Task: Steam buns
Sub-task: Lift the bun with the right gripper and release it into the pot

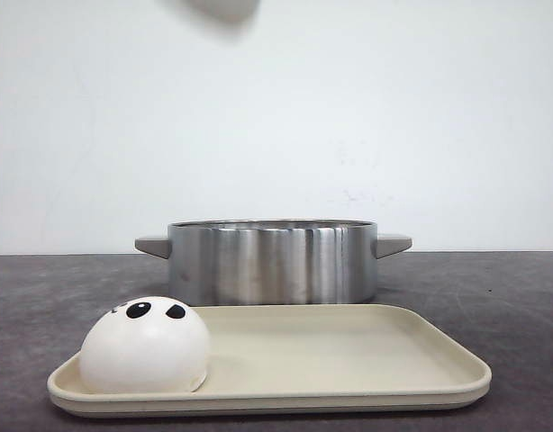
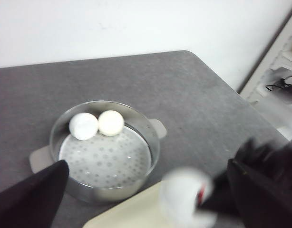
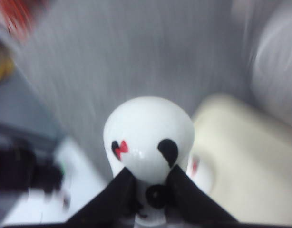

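Next, my right gripper lets go of the panda bun inside the steel pot (image 1: 301, 256), on the side nearest the cream tray.
My right gripper (image 3: 148, 173) is shut on a white panda bun (image 3: 148, 137) with a red bow mark and holds it in the air. The view is motion-blurred. The same bun shows blurred in the left wrist view (image 2: 186, 199), above the tray's corner. A blurred white shape (image 1: 224, 7) at the front view's top edge may be this bun. One panda bun (image 1: 146, 346) sits at the left end of the cream tray (image 1: 349, 360). Two white buns (image 2: 83, 126) (image 2: 111, 122) lie side by side in the steel pot (image 2: 105, 156). My left gripper (image 2: 148, 190) is open and empty, above the pot.
The pot (image 1: 272, 261) stands just behind the tray, with a handle on each side. The grey table's far right edge (image 2: 217, 76) meets a white wall. Shelving with cables (image 2: 279, 80) stands beyond the table's right side.
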Motion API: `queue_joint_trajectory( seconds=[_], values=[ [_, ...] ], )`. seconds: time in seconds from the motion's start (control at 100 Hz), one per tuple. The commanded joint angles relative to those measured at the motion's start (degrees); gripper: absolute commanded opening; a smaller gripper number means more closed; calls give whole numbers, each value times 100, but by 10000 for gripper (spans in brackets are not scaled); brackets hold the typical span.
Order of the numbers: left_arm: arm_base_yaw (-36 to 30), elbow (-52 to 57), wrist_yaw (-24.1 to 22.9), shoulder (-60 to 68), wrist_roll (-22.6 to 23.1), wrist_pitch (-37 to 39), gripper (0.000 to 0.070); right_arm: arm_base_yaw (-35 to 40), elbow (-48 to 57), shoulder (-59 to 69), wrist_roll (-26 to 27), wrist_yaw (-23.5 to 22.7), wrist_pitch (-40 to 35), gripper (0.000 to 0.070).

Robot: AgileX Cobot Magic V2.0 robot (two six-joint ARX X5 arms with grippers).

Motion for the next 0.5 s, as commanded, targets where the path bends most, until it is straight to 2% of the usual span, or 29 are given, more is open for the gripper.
queue_joint_trajectory(
  seconds=[0.0,0.28,0.49],
  values=[
    [-55,109,-35,39,140,79,672,-208,280,319,-420,422,-2,6],
    [-55,109,-33,39,116,66,672,-1261,715,1823,-940,492,136,6],
    [-55,109,-33,39,-2,52,672,-1598,715,3108,-979,450,367,7]
  ],
)
